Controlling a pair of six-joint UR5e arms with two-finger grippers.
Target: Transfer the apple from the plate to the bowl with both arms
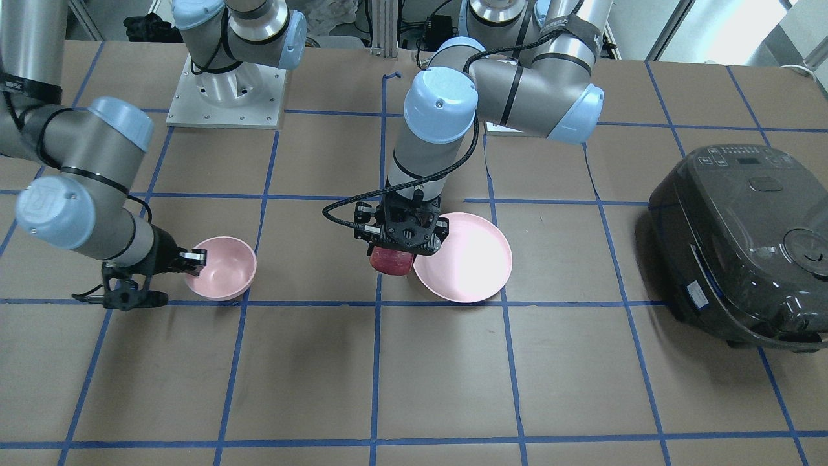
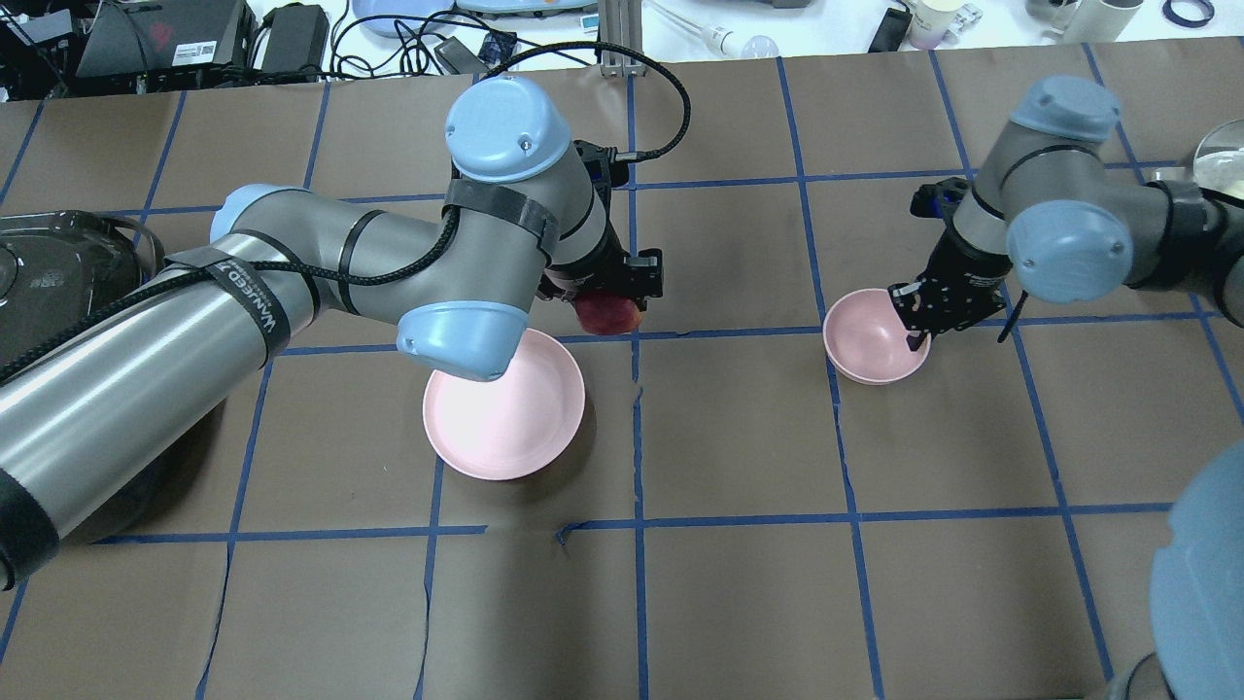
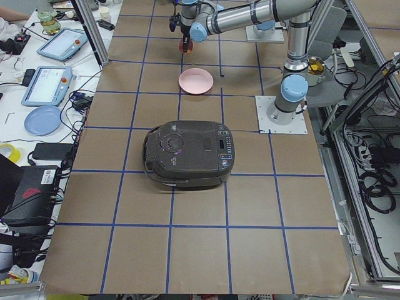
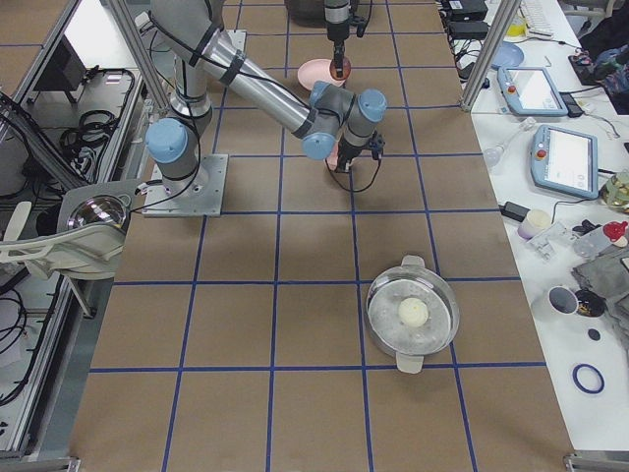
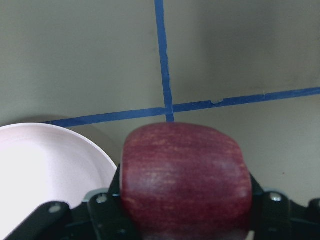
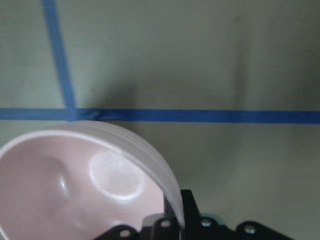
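My left gripper needs to release the apple inside the bowl, and it will do so once the bowl stands on the table [image 1: 320,272] [image 5: 263,148] between my right gripper and the plate.
My left gripper [image 1: 392,254] is shut on the dark red apple [image 1: 391,264] and holds it above the table, just beside the plate's rim. In the left wrist view the apple [image 5: 185,180] fills the space between the jaws, with the plate [image 5: 45,165] at the lower left. The wide pale pink plate [image 1: 466,259] holds nothing. My right gripper [image 1: 196,257] is shut on the rim of the small deep pink bowl [image 1: 223,268], which is empty. In the overhead view the apple [image 2: 607,315], plate [image 2: 503,408] and bowl [image 2: 870,335] all show.
A dark rice cooker [image 1: 744,246] stands at the table's end on my left side. A pot [image 4: 413,315] with a white-knobbed glass lid on it stands toward the right end. Blue tape lines grid the brown table.
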